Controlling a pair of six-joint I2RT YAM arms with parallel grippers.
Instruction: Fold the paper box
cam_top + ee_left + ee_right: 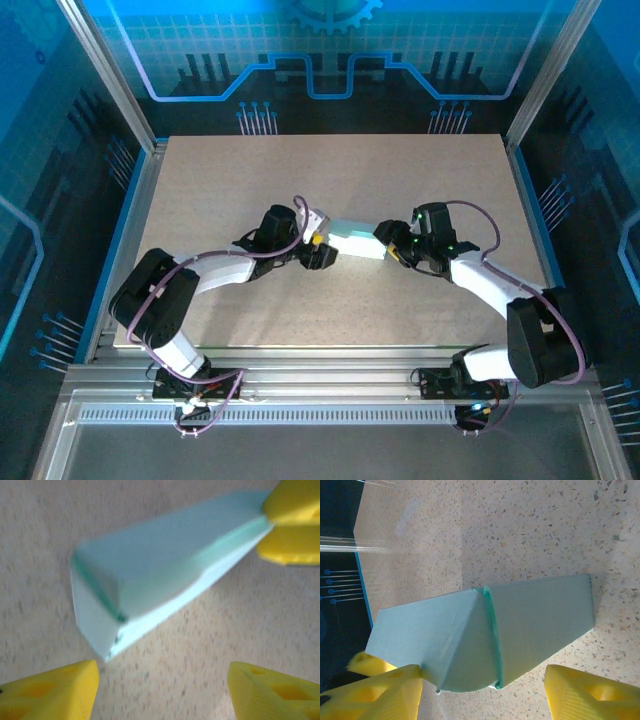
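The paper box's long edge bulges and my left fingers straddle only table; they should swing round to pinch the box's end corner (120, 616).
The paper box (356, 243) is pale mint-blue and lies on the table between my two grippers. In the left wrist view the paper box (150, 585) is a closed long shape lying just beyond my left gripper (162, 692), which is open, with bare table between its yellow fingers (50, 692). My left gripper (327, 252) is at the box's left end. My right gripper (390, 247) is at its right end. In the right wrist view the paper box (520, 625) shows a curved end flap, and my right gripper (482, 692) straddles that end, open. One fingertip (395, 680) touches the flap's edge.
The speckled beige table (250, 180) has free room on all sides of the box. Metal frame rails (130, 200) and blue-and-black printed walls border it. A yellow finger of the right gripper (292, 525) shows at the box's far end.
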